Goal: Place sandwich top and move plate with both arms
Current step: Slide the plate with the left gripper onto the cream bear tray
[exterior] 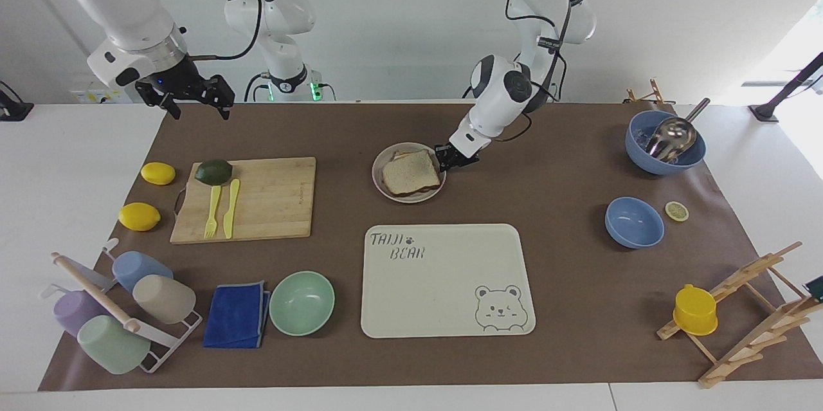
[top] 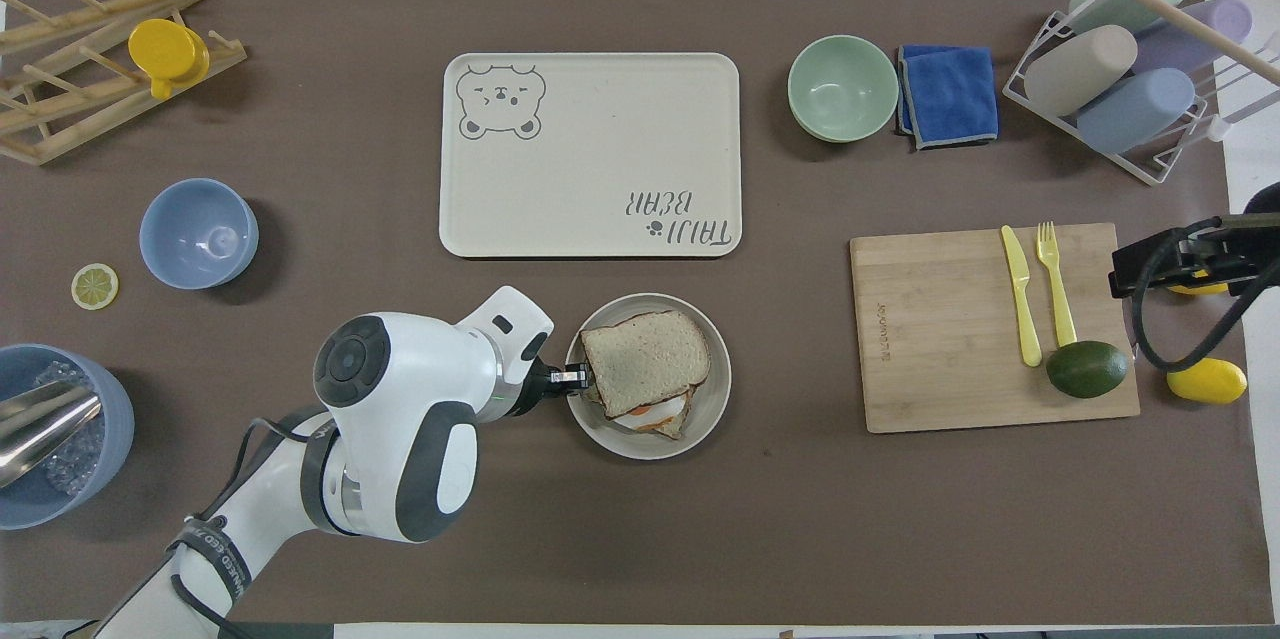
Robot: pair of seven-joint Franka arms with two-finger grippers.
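My left gripper is going to release the plate on the cream bear tray (top: 561,155), between the bear face and the lettering.
The sandwich top (exterior: 410,172) lies on the egg toast (top: 650,414) on the small round plate (exterior: 411,199), near the middle of the table and nearer to the robots than the bear tray. In the overhead view the bread (top: 645,359) covers most of the plate (top: 700,419). My left gripper (exterior: 445,157) is low at the plate's rim on the left arm's side and is shut on it (top: 578,379). My right gripper (exterior: 196,101) waits open, raised over the right arm's end of the table (top: 1150,264).
The cream bear tray (exterior: 443,282) lies just farther from the robots than the plate. A wooden board (exterior: 270,199) with avocado (exterior: 213,172), fork and knife is toward the right arm's end, beside two lemons. A mint bowl (exterior: 301,302) and blue bowls (exterior: 634,222) stand around.
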